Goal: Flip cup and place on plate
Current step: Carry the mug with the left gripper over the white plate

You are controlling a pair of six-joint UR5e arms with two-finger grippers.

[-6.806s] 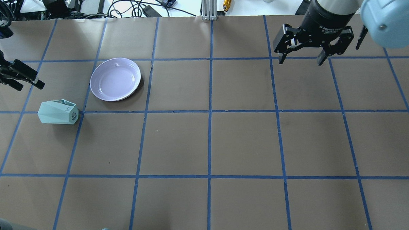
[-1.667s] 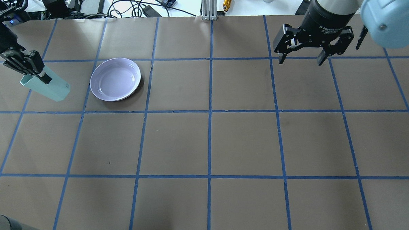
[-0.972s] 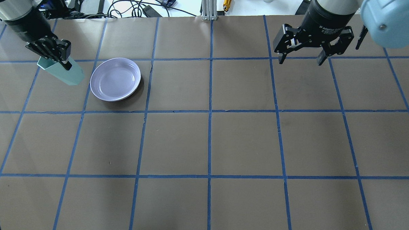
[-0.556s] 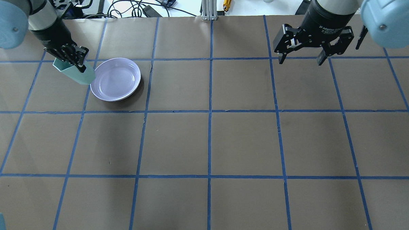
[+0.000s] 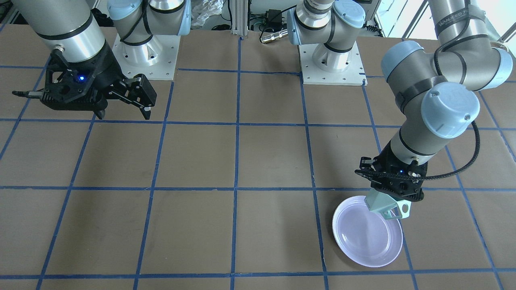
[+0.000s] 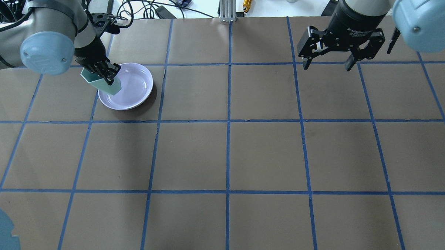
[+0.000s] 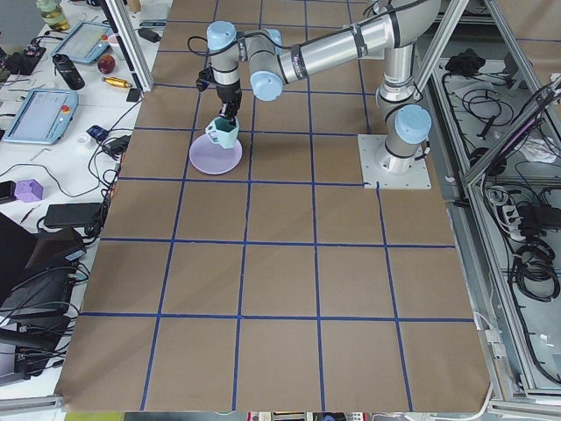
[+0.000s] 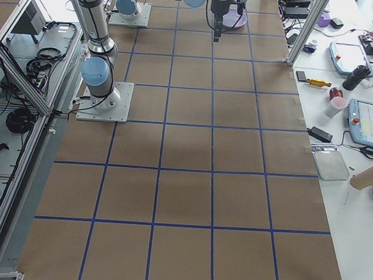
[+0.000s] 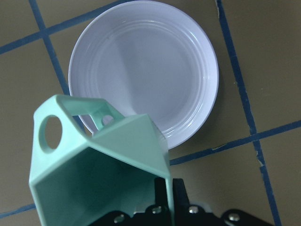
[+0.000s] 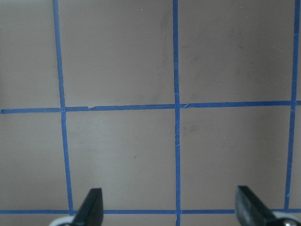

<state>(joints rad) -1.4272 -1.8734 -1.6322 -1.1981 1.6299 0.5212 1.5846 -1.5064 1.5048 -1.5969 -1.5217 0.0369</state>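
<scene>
The pale mint-green cup, now tilted above the plate's edge, will be let go by my left gripper near the middle of the lavender plate (image 5: 371, 233) (image 9: 135, 76), inside its raised rim.
My left gripper (image 6: 106, 73) is shut on the wall of the pale mint-green cup (image 6: 110, 85). It holds the cup tilted, mouth toward the wrist, just above the near-left edge of the lavender plate (image 6: 135, 83). In the left wrist view the cup (image 9: 94, 174) fills the lower left, its handle toward the plate (image 9: 150, 66). In the front view the cup (image 5: 385, 207) hangs over the plate's (image 5: 369, 239) rim under the left gripper (image 5: 393, 191). My right gripper (image 6: 327, 66) is open and empty, high over the far right of the table.
Brown paper with blue tape lines covers the table (image 6: 229, 151). Cables, boxes and a metal post (image 6: 226, 6) lie beyond the far edge. The right wrist view shows only the bare table (image 10: 122, 155) between the open fingers.
The cup lay on its side on the table at first. My left gripper took it, lifted it and carried it rightward until it hangs over the plate's edge. The right arm has not moved.
</scene>
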